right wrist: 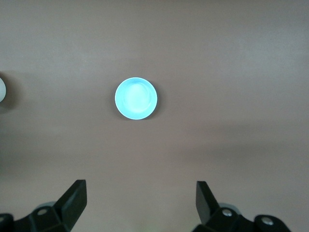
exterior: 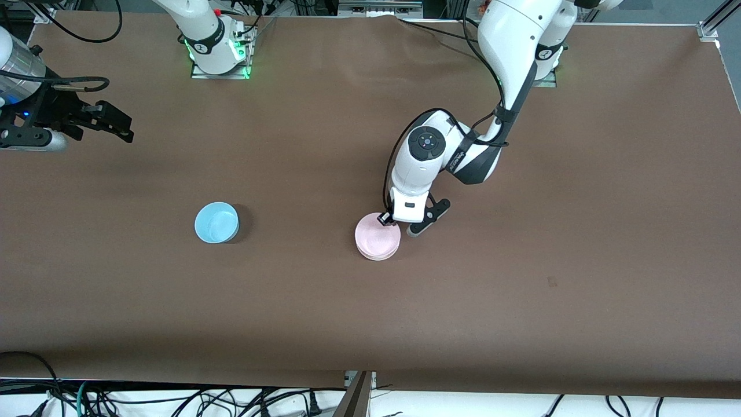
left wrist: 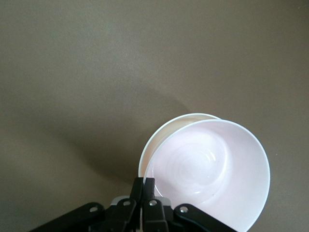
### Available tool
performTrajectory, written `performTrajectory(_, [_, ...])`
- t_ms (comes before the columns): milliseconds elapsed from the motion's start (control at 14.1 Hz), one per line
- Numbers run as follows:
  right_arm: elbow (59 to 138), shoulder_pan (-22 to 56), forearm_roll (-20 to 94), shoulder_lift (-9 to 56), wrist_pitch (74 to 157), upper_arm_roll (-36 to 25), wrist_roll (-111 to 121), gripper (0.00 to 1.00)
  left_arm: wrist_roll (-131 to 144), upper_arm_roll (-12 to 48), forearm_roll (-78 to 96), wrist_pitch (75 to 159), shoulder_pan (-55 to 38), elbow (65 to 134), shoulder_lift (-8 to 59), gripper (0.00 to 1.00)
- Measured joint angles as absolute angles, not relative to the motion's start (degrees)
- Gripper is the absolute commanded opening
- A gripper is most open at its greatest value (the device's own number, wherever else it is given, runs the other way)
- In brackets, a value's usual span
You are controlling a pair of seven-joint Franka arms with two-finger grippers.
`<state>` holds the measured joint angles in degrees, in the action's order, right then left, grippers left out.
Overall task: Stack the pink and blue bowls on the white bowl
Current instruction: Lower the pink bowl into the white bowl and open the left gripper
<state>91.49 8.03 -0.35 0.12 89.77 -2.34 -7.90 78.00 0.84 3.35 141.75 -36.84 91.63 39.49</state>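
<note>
Next, my left gripper lets go of the pink bowl, nested down inside the white bowl [exterior: 378,237] [left wrist: 197,169] that is near the middle of the table.
The pale pink bowl [exterior: 377,234] is held just above the white bowl [exterior: 376,255] near the table's middle. Only the white bowl's rim [left wrist: 161,133] shows around the pink bowl [left wrist: 212,169], which hangs a little off centre over it. My left gripper [exterior: 386,219] is shut on the pink bowl's rim, its fingertips [left wrist: 148,182] pinching the edge on the side toward the robots' bases. The light blue bowl [exterior: 216,222] stands alone on the table toward the right arm's end and also shows in the right wrist view [right wrist: 136,98]. My right gripper [exterior: 118,126] hangs open and empty [right wrist: 141,193] high over that end of the table.
The brown table [exterior: 521,301] is bare around the bowls. The arm bases [exterior: 219,55] stand along the edge farthest from the front camera. Cables lie below the table's near edge [exterior: 173,399].
</note>
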Motion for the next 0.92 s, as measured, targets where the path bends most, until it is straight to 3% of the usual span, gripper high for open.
performTrajectory(922, [91.49, 8.03, -0.35, 0.12, 89.77, -2.34, -7.9, 1.0, 78.69, 0.84, 3.35, 141.79, -36.9, 91.47, 40.29, 0.0])
